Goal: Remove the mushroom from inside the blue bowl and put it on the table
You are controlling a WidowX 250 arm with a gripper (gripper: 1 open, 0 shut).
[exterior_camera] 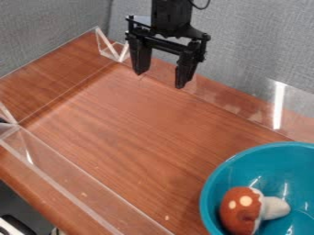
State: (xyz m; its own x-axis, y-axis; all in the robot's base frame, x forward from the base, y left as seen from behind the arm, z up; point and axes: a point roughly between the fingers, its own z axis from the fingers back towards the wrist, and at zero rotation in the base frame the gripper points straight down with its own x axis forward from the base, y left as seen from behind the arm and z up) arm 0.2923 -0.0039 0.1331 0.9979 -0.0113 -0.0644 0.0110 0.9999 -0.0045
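The gripper should next lower into the blue bowl and grasp the mushroom's cream stem [273, 208], beside its spotted cap.
A small mushroom [249, 207] with an orange-red spotted cap and a cream stem lies on its side inside the large teal-blue bowl [233, 173] at the bottom right. My black gripper [162, 71] hangs at the top centre, well apart from the bowl, pointing down over the reddish-brown table [135, 119]. Its two fingers stand open with nothing between them.
Low clear acrylic walls [55, 161] edge the table along the left, front and back sides. A grey textured wall [50, 27] stands behind. Bare wood stretches between the gripper and the bowl.
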